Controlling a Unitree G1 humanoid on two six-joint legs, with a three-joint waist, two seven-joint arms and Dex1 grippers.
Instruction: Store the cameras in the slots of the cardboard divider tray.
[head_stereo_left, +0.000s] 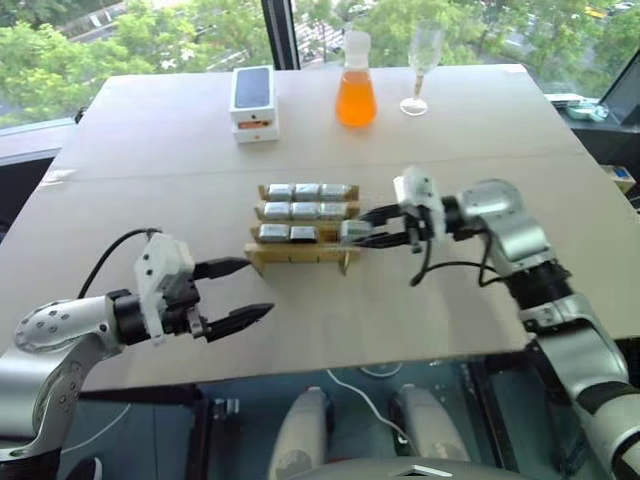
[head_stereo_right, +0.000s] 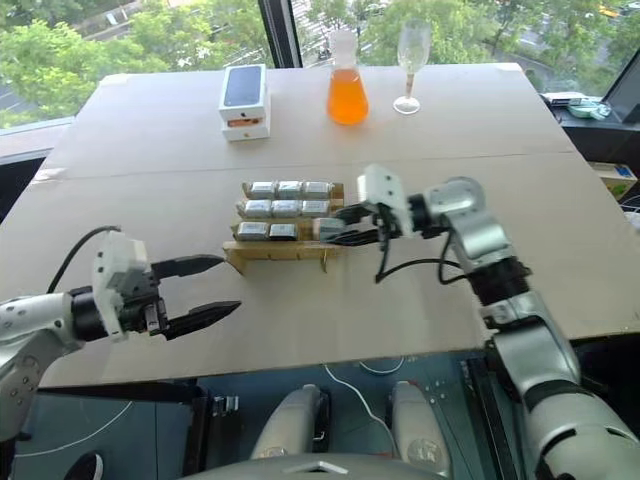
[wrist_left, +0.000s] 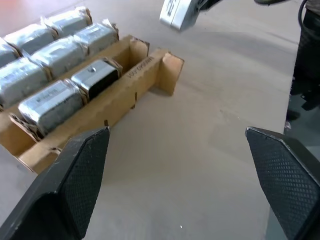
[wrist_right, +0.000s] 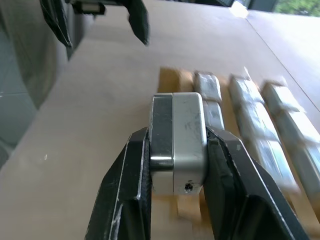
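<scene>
My right gripper is to release the silver camera in the empty end slot of the cardboard divider tray's front row (head_stereo_left: 330, 232).
The tan cardboard divider tray (head_stereo_left: 300, 260) sits mid-table with several silvery cameras (head_stereo_left: 305, 210) in its slots. Its back and middle rows are full. The front row holds two, and the slot at its right end (wrist_left: 138, 54) is empty. My right gripper (head_stereo_left: 362, 228) reaches in from the right, shut on another camera (wrist_right: 179, 142), silver with a dark face, held just above the tray's front right corner. My left gripper (head_stereo_left: 258, 287) hovers open and empty in front of the tray's left end, its fingers (wrist_left: 82, 167) spread wide.
A white phone box (head_stereo_left: 253, 100), a flask of orange liquid (head_stereo_left: 355, 95) and a wine glass (head_stereo_left: 420, 65) stand along the table's far side. The table's front edge (head_stereo_left: 330, 362) runs close below my left gripper. A black cable (head_stereo_left: 450, 268) loops under the right wrist.
</scene>
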